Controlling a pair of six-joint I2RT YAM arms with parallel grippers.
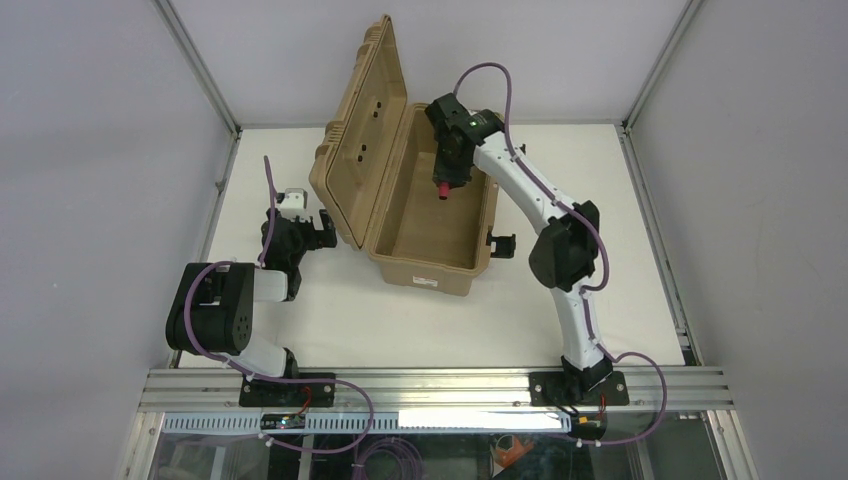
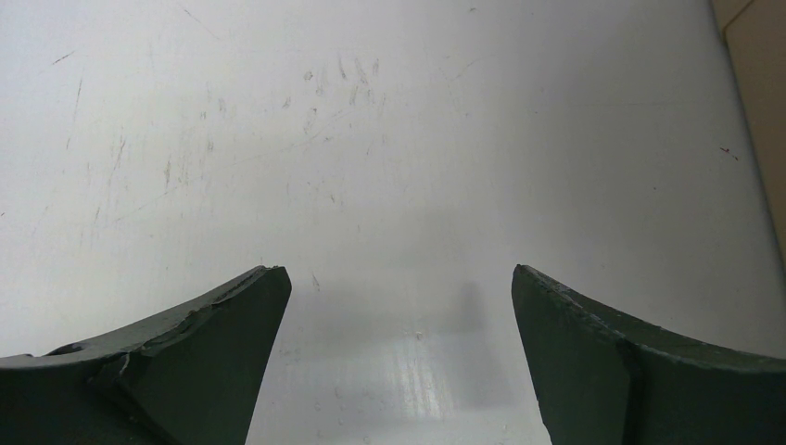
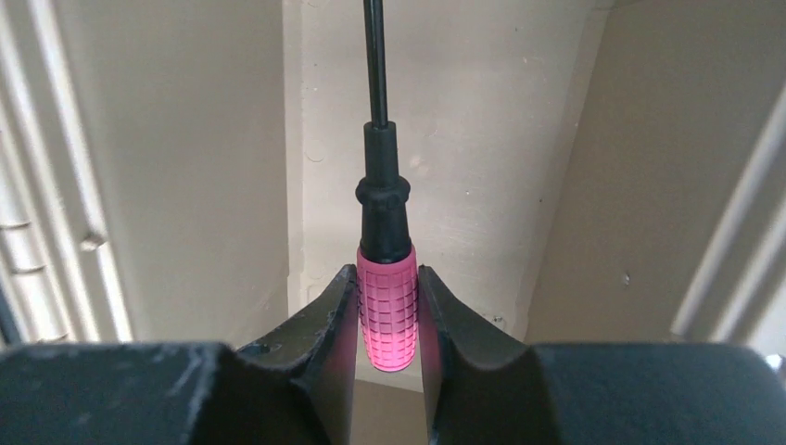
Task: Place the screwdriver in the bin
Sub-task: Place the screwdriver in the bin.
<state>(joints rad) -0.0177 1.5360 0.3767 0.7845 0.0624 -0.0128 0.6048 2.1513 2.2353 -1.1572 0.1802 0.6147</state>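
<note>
The screwdriver will go down on the middle of the tan bin's bottom (image 1: 437,196) (image 3: 399,107) from my right gripper.
The tan bin (image 1: 425,272) stands open in the middle of the table, its ribbed lid (image 1: 362,140) swung up to the left. My right gripper (image 1: 447,180) hangs over the far end of the bin's inside and is shut on the screwdriver (image 1: 441,190). In the right wrist view the gripper (image 3: 387,278) clamps the pink-red gridded handle (image 3: 386,311), and the black collar and thin shaft (image 3: 374,56) point away toward the bin's inner wall (image 3: 463,139). My left gripper (image 1: 322,228) is open and empty, low over the table left of the bin; it also shows in the left wrist view (image 2: 399,278).
The bin's black latches (image 1: 500,243) stick out on its right side, and a small label (image 1: 428,281) is on its near wall. A tan edge of the bin (image 2: 755,83) shows at the right of the left wrist view. Metal frame rails border the white table (image 1: 620,290).
</note>
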